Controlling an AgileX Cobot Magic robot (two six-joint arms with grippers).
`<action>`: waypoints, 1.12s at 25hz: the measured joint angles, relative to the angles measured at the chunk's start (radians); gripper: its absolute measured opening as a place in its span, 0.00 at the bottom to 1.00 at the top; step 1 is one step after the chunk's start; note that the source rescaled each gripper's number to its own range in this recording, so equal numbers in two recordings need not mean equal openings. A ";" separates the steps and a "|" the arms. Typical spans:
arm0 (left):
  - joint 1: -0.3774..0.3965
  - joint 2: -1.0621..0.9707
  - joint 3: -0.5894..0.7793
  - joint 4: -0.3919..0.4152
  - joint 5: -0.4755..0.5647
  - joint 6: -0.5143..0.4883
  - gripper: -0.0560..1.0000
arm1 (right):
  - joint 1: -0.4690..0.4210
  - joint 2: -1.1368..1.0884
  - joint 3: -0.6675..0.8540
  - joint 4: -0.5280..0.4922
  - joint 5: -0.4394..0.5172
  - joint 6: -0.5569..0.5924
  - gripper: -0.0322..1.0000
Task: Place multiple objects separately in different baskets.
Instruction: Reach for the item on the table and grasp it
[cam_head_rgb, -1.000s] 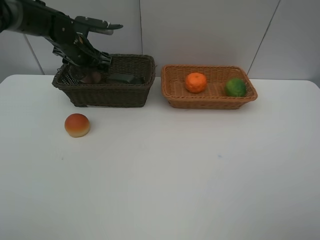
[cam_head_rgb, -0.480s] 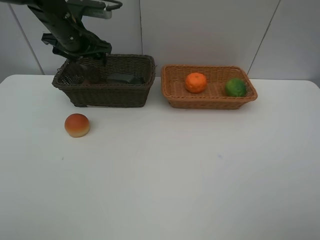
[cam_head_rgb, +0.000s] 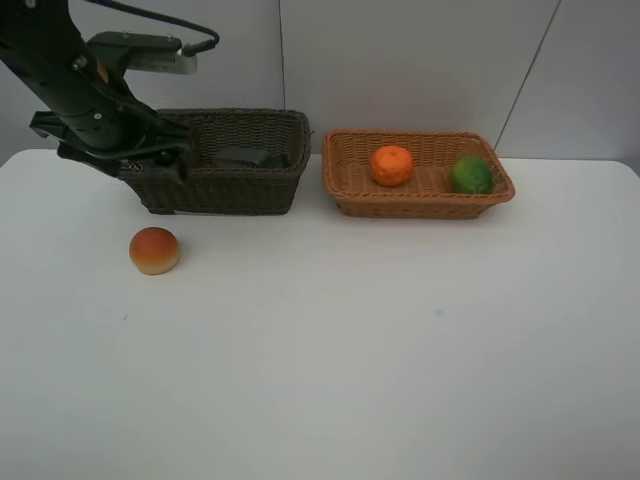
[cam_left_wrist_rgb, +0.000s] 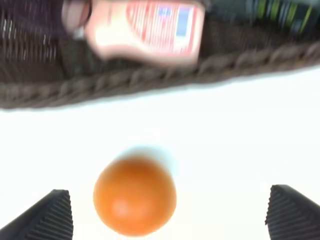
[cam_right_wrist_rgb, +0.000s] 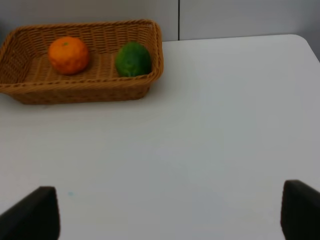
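Observation:
The robot's left gripper should next close around the middle of the red-orange fruit (cam_head_rgb: 155, 251) (cam_left_wrist_rgb: 135, 196) in front of the dark brown basket.
My left gripper (cam_head_rgb: 150, 162) is open and empty, hovering by the front left rim of the dark brown basket (cam_head_rgb: 250, 190). In the left wrist view its fingertips (cam_left_wrist_rgb: 50, 216) frame the red-orange fruit (cam_left_wrist_rgb: 135, 196), which lies on the table (cam_head_rgb: 154, 250) in front of that basket. The pink bottle (cam_left_wrist_rgb: 145, 30) and black bottle (cam_left_wrist_rgb: 270, 12) lie inside the dark basket (cam_left_wrist_rgb: 150, 80). The orange (cam_head_rgb: 391, 165) and lime (cam_head_rgb: 471, 175) lie in the light tan basket (cam_head_rgb: 420, 205). My right gripper (cam_right_wrist_rgb: 167, 212) is open over bare table, out of the high view. I cannot make out the cup.
The white table (cam_head_rgb: 380, 340) stretches in front of both baskets. A grey panelled wall (cam_head_rgb: 420, 60) stands right behind them. The two baskets stand side by side with a narrow gap between them.
My left arm has risen out of the dark basket and swung left and toward the front, now over the basket's front rim. The fruit and baskets have not moved.

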 joint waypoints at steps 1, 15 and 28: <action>0.000 -0.007 0.023 0.000 -0.001 -0.012 1.00 | 0.000 0.000 0.000 0.000 0.000 0.000 0.92; 0.014 -0.008 0.247 0.115 -0.191 -0.105 1.00 | 0.000 0.000 0.003 0.000 0.000 0.000 0.92; 0.068 0.097 0.273 0.139 -0.434 -0.121 1.00 | 0.000 0.000 0.003 0.000 0.000 0.000 0.92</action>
